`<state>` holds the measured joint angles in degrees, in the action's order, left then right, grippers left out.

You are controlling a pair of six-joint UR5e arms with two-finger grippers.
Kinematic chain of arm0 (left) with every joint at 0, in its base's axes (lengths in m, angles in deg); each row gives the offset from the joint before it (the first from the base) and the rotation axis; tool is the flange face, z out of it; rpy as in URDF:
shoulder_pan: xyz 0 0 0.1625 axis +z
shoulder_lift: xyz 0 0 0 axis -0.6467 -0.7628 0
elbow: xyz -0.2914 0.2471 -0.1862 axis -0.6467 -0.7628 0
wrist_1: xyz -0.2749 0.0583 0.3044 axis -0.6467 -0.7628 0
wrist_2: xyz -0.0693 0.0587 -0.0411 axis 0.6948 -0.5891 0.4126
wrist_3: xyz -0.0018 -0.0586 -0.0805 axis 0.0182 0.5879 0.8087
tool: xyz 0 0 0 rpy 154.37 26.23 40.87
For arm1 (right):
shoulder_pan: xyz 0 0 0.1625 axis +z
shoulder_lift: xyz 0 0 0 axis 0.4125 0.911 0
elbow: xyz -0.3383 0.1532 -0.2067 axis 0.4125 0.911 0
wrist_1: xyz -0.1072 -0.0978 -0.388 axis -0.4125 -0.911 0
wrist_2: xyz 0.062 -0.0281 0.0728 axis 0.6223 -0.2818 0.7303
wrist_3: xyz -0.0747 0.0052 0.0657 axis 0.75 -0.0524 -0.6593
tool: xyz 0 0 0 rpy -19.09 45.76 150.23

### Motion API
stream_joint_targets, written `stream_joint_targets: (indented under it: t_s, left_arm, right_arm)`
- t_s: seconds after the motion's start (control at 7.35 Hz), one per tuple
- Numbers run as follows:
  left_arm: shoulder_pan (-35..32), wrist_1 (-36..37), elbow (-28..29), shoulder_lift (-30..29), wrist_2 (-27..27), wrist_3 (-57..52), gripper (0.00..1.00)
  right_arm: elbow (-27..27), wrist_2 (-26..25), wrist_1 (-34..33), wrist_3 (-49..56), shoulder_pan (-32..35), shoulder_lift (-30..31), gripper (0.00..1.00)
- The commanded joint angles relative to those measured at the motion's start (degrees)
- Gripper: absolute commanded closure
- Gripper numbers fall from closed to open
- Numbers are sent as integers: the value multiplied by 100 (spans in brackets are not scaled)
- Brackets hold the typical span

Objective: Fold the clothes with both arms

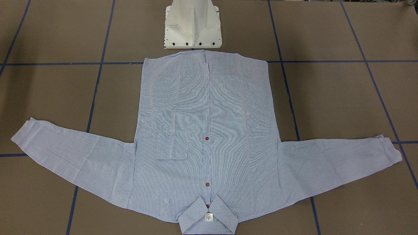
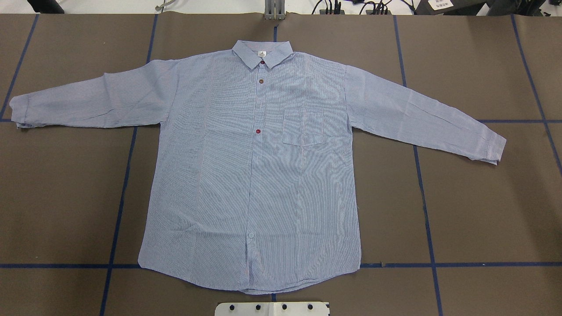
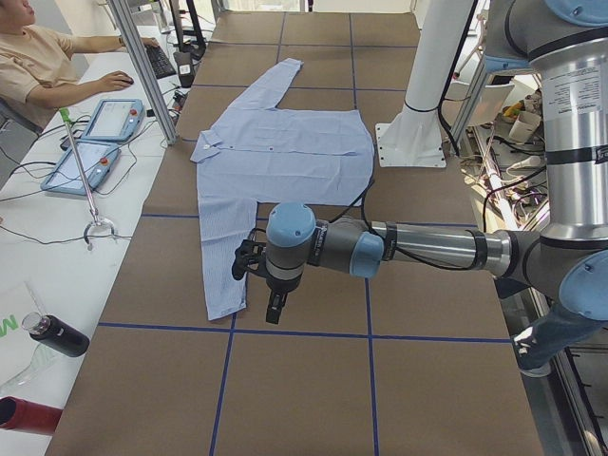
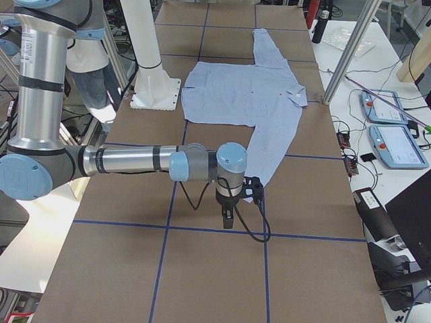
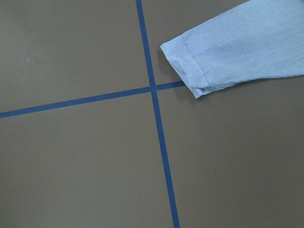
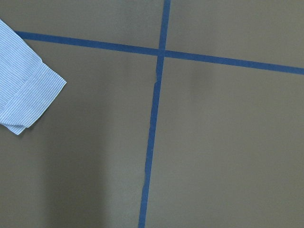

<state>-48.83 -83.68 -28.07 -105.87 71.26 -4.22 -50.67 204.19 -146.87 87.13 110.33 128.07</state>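
Next, I close my right gripper on the cuff corner point(image 1: 31, 121) point(image 6: 17, 127) nearest the white pedestal base, on the shirt's sleeve that is closest to that gripper.
The light blue striped shirt point(image 2: 254, 175) lies flat and face up on the brown table, buttoned, with both sleeves spread out to the sides; its collar point(image 1: 208, 219) points away from the robot base. My left gripper point(image 3: 273, 309) hangs above the table just beyond the left sleeve's cuff point(image 5: 187, 71). My right gripper point(image 4: 227, 217) hangs likewise just past the right sleeve's cuff point(image 6: 28, 102). Neither gripper touches the cloth. Both show only in the side views, so I cannot tell whether they are open or shut.
The white pedestal base point(image 1: 192, 26) stands at the shirt's hem. Blue tape lines point(image 2: 118, 210) grid the table. A person point(image 3: 38, 57) sits at the side desk with control tablets point(image 3: 95, 142), and a dark bottle point(image 3: 52, 334) lies there. Metal posts point(image 4: 350, 47) stand along the table's edge.
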Motion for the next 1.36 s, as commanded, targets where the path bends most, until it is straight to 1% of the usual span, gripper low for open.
stream_joint_targets:
  t_s: [0.0, 0.14, 0.27, 0.54, 0.68, 0.82, 1.09, 1.23]
  left_arm:
    - [0, -29, -78, 0, 9, 0, 0]
    - [0, -20, -130, 0, 9, 0, 0]
    - [0, 14, -305, 0, -9, 9, 0]
    - [-26, 6, -788, -157, -62, 61, 0]
    - [-35, -55, -755, -594, -175, 61, 0]
    - [-96, -230, -790, -746, -524, 70, 0]
    - [-97, -450, -746, -844, -510, 61, 0]
    - [-97, -495, -738, -818, -501, 53, 0]
  right_arm:
    - [-46, 19, 41, 10, -1, -8, 0]
    - [-72, 20, 41, 10, -1, -61, 0]
    - [-116, 11, 137, -42, -1, -105, 0]
    - [-108, 19, 1134, -68, -1, -438, 0]
    - [-99, 11, 1471, -60, -1, -448, 0]
    - [-38, 19, 1639, -147, -1, -596, 0]
    - [-46, 124, 1702, -1381, -70, -615, 0]
    - [-38, 168, 2390, -1483, -410, -511, 0]
